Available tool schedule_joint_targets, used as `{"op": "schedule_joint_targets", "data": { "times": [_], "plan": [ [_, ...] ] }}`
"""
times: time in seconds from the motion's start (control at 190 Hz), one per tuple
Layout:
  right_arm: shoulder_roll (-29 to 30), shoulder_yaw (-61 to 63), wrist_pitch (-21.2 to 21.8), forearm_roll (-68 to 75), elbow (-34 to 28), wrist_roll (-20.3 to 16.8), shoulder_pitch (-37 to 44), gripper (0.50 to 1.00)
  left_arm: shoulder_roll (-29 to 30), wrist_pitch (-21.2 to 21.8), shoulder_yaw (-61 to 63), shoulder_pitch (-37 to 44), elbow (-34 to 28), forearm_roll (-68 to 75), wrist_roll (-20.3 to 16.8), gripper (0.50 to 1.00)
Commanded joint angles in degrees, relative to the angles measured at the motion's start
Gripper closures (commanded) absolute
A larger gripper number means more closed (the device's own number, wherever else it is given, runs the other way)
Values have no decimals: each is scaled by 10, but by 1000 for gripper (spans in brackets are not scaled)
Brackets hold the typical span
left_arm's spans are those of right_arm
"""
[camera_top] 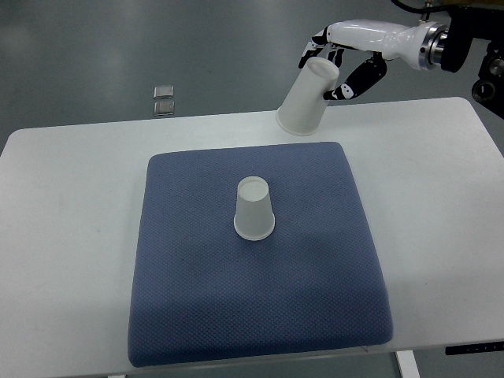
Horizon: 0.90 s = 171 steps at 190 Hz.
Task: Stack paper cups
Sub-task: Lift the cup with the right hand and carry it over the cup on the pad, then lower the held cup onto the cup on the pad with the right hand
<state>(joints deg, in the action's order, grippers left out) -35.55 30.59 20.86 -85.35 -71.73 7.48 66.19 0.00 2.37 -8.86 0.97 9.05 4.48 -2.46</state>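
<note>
The held white paper cup, now tilted over the table's far edge, will be released by my right gripper atop the cup standing on the blue pad [258,178].
A white paper cup [254,209] stands upside down near the middle of the blue pad [197,299]. My right hand [340,64] comes in from the upper right and is shut on a second white paper cup [307,100]. It holds that cup by its base end, tilted, mouth pointing down and to the left, in the air over the table's far edge. The held cup is up and to the right of the standing cup, well apart from it. My left hand is not in view.
The blue pad lies on a white table [63,236]. Two small metal squares [164,99] sit on the grey floor beyond the table's far edge. Dark robot parts [488,71] show at the upper right corner.
</note>
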Motion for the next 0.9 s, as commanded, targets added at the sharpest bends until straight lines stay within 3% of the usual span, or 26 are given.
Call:
{"op": "schedule_joint_targets", "data": {
  "times": [0.0, 0.2, 0.897],
  "plan": [
    [4, -1, 33, 8, -21, 2, 10, 1000, 0, 0, 0, 0, 0, 0, 0, 500],
    [41, -3, 65, 8, -38, -1, 11, 1000, 0, 0, 0, 0, 0, 0, 0, 500],
    [81, -20, 64, -56, -39, -17, -18, 1000, 0, 0, 1, 0, 0, 0, 0, 500]
  ]
}}
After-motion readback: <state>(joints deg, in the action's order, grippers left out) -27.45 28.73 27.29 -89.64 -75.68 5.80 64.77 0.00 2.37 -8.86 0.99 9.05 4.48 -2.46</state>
